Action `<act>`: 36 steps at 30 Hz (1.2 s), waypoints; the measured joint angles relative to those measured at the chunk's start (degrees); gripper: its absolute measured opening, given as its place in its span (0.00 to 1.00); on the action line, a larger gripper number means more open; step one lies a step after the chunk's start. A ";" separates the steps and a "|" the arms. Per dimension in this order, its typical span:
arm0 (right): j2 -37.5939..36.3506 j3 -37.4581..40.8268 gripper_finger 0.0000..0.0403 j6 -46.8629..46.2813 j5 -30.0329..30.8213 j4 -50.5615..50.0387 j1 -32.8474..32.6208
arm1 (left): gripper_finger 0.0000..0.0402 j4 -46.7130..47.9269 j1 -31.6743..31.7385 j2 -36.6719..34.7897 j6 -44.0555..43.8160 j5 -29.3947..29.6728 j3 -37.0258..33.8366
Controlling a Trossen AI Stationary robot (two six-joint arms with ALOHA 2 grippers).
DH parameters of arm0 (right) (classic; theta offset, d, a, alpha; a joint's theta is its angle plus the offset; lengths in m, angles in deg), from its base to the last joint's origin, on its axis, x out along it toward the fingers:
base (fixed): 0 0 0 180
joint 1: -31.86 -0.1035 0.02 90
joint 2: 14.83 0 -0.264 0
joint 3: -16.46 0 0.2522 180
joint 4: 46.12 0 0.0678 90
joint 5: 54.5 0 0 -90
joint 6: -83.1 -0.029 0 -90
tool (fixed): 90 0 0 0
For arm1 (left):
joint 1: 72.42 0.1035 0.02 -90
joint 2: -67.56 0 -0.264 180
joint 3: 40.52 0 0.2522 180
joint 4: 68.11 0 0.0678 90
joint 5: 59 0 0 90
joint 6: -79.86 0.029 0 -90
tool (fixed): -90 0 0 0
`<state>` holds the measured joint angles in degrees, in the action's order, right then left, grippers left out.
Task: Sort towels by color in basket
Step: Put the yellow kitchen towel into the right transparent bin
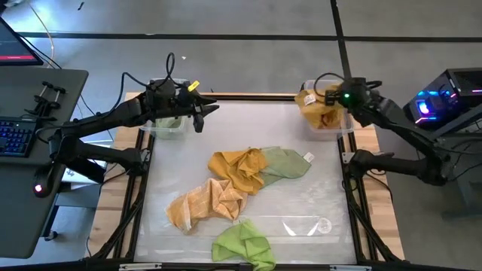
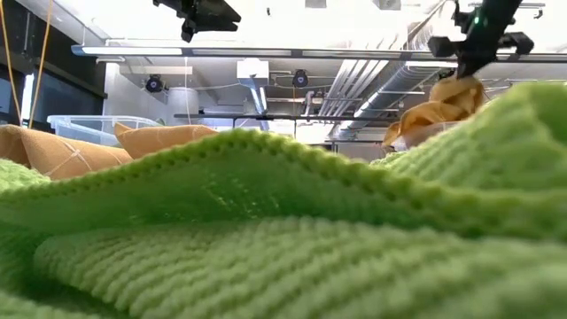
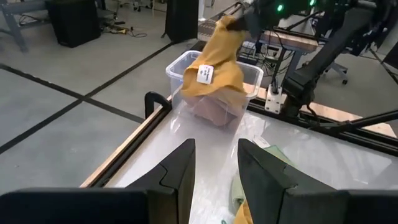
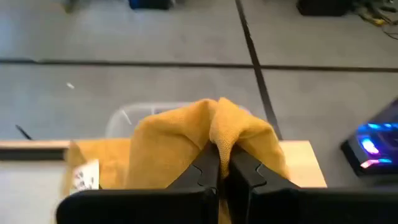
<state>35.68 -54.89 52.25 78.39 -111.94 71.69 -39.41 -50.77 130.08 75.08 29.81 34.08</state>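
The labelled side of the mustard towel hangs over the clear bin's rim, so next my right gripper lets go of the towel, then grabs a fold and tucks it inside the bin (image 1: 331, 125).
My right gripper (image 1: 334, 98) is shut on a mustard yellow towel (image 1: 316, 105) above the clear bin (image 1: 348, 129) at the table's far right; it also shows in the low view (image 2: 468, 62). My left gripper (image 1: 200, 114) is open and empty, in the air beside the clear bin (image 1: 154, 132) at the far left. On the table lie a second mustard towel (image 1: 235, 167), a sage green towel (image 1: 288, 162), an orange-tan towel (image 1: 205, 202) and a lime green towel (image 1: 245, 245). My right gripper pinches a gathered fold (image 4: 219, 127) at the top of the mustard towel between its two fingers, coming from above. The towel hangs slack below the fingers (image 3: 217, 62). Its lower part reaches into the right bin and drapes over the rim.
The right bin holds a pinkish towel (image 3: 214, 112) under the hanging one. The left bin holds something green (image 1: 169, 122). A clear sheet covers the table (image 1: 316, 196) inside a dark frame. The lime green towel fills the foreground of the low view (image 2: 266, 230).
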 joint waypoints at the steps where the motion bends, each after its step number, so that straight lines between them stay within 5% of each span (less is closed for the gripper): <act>1: 0.64 0.80 0.00 0.00 0.02 0.00 0.24 | 0.26 -0.02 0.00 0.00 -0.07 0.00 0.00; 10: 10.76 6.28 0.01 1.57 -4.58 -2.71 5.16 | 0.26 -0.04 0.00 0.00 -1.16 0.28 0.00; 18: 17.75 6.44 0.12 2.57 -6.54 -5.02 7.44 | 0.26 -0.08 0.00 0.00 -1.18 0.37 0.00; 28: 15.51 -4.44 0.46 6.60 -14.87 -17.94 7.57 | 0.26 0.13 -0.02 -0.02 -2.67 0.39 0.00; 36: 15.39 -11.99 0.52 3.17 -22.49 -16.56 7.55 | 0.26 0.15 -0.01 -0.02 -2.69 0.38 0.00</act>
<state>51.07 -66.88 55.41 55.90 -128.50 79.24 -39.26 -50.79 130.06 72.40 30.18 34.08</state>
